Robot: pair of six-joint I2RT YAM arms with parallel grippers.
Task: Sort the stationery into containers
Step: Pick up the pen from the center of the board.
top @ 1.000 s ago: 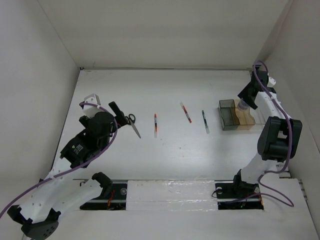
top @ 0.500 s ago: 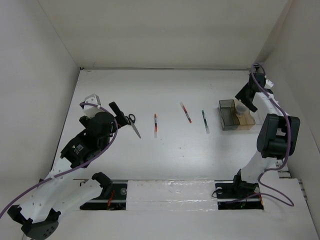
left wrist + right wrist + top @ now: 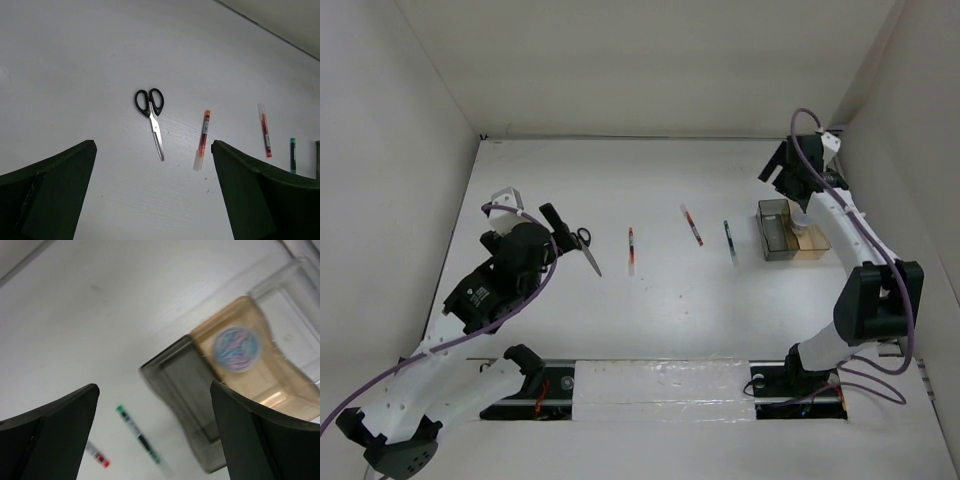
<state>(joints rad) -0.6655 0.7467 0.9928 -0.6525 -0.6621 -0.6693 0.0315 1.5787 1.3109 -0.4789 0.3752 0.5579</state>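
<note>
Next, I will move my right gripper to the green pen beside the organizer and close it on the pen's body (image 3: 732,249) (image 3: 153,455) near its clear end.
The black-handled scissors (image 3: 582,246) lie on the table left of centre, also in the left wrist view (image 3: 152,116). Two red-and-white pens (image 3: 631,249) (image 3: 692,225) and a green pen (image 3: 730,242) lie in a row toward the organizer (image 3: 772,237). The round clear tub (image 3: 236,348) lies in the organizer's tan compartment (image 3: 265,385); the dark grey compartment (image 3: 192,385) beside it holds nothing visible. My left gripper (image 3: 560,235) is open, just left of the scissors. My right gripper (image 3: 778,172) is open and empty, above the organizer's far end. The green pen (image 3: 138,434) shows between its fingers.
White walls close the table at the back, left and right. The organizer sits near the right wall. A clear compartment (image 3: 295,305) lies beyond the tan one. Both arm bases stand at the near edge.
My right gripper has risen from the tan compartment and swung left and toward the back, leaving the round clear tub there. The left arm has not moved.
</note>
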